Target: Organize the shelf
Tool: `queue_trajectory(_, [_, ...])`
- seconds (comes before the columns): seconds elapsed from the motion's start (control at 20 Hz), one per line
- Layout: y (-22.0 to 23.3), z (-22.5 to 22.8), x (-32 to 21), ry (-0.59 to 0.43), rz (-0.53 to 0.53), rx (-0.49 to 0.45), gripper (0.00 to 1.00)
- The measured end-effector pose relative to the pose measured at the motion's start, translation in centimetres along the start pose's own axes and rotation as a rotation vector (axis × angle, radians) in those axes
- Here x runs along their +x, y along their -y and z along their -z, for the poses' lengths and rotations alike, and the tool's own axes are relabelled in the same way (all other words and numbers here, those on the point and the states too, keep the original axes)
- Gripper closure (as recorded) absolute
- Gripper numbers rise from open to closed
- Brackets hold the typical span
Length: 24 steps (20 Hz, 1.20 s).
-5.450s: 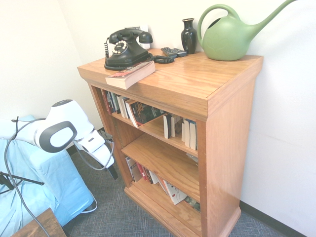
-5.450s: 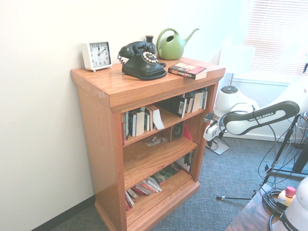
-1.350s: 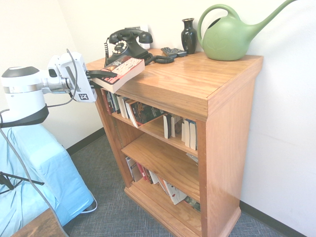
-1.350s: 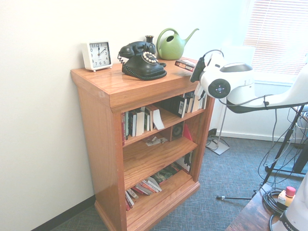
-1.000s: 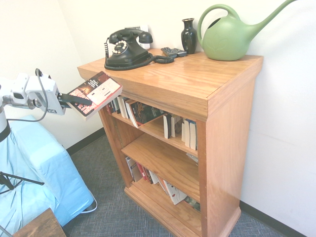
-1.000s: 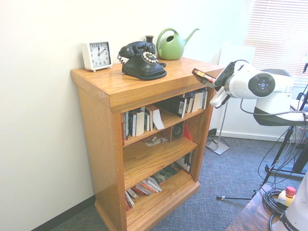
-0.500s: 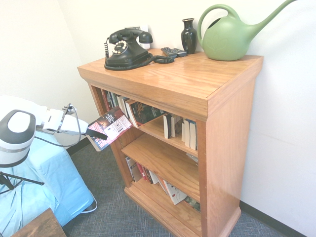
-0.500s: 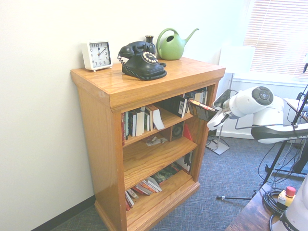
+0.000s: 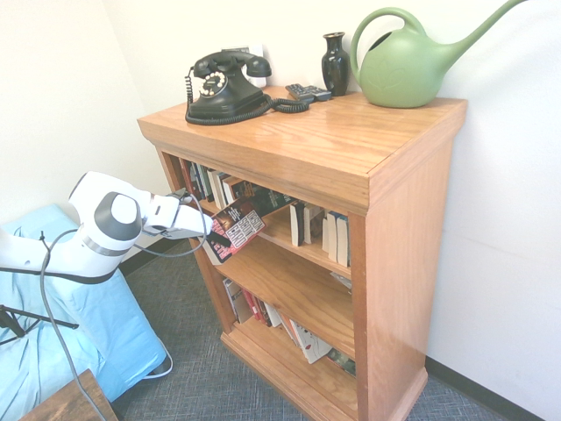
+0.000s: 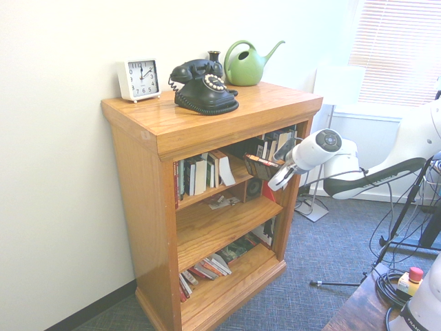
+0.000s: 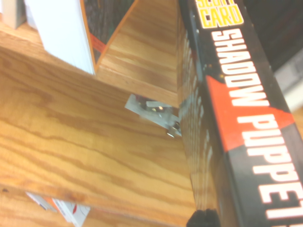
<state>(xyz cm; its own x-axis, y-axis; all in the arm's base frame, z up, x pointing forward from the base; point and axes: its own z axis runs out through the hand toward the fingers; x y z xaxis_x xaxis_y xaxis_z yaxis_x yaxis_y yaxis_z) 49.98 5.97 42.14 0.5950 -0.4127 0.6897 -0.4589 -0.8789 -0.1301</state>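
Note:
The robot's gripper needs to release the red and black paperback on the top level (image 9: 264, 207) (image 11: 142, 54), against the dark book that is leaning.
The shelf (image 9: 405, 237) is an oak bookcase with a thick top and three tiers, two of them with rows of books (image 9: 308, 224). My gripper (image 9: 209, 231) is shut on a red and black paperback (image 9: 237, 226), gripping it at one edge. I hold the paperback tilted at the front of the top tier, near that tier's left end in the first exterior view. In the second exterior view the paperback (image 10: 260, 165) sits just in front of the opening of the shelf (image 10: 141, 186), with the gripper (image 10: 277, 174) to the right of it. The wrist view shows the paperback's spine (image 11: 246, 118) above a shelf board (image 11: 71, 142).
On top stand a black rotary phone (image 9: 223, 88), a dark vase (image 9: 335, 61), a remote (image 9: 307, 91), a green watering can (image 9: 403, 68) and a white clock (image 10: 140, 78). A blue-covered piece of furniture (image 9: 83, 324) lies beside the arm. A wooden corner (image 9: 70, 403) shows low down.
The gripper has carried the paperback down from beside the top's edge and in toward the top tier. Half a second ago it hung outside the shelf; now it is at the opening.

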Motion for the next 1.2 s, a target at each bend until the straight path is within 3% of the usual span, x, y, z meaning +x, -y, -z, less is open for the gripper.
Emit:
queue_trajectory(0.6, [5.4,-4.5,0.0,0.008,-0.053,0.065,1.00])
queue_trajectory(1.2, [8.6,-7.6,2.4,-0.032,-0.062,0.058,1.00])
